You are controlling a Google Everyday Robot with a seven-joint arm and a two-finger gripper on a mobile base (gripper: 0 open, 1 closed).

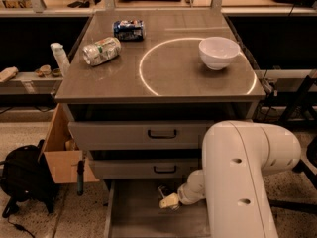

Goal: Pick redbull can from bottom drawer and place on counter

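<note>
My gripper is to close on the redbull can's near end point(163, 195), where the small dark can sits toward the back of the open bottom drawer.
The bottom drawer point(133, 217) is pulled open at the foot of the cabinet, showing a plain grey floor. My gripper point(167, 200) reaches into it from the right, low over the floor near the drawer's back. A small dark shape point(162, 189) sits right at the gripper's tip. I cannot tell whether it is the redbull can, which does not show clearly anywhere else. The counter point(168, 81) above carries a bright white circle.
A white bowl point(218, 52) stands on the circle's right edge. A dented silver-green can point(101, 50) and a dark blue can point(129, 29) lie at the counter's back left. My large white arm link point(242, 177) fills the lower right. A cardboard box point(62, 155) and a black bag point(25, 180) stand at the left.
</note>
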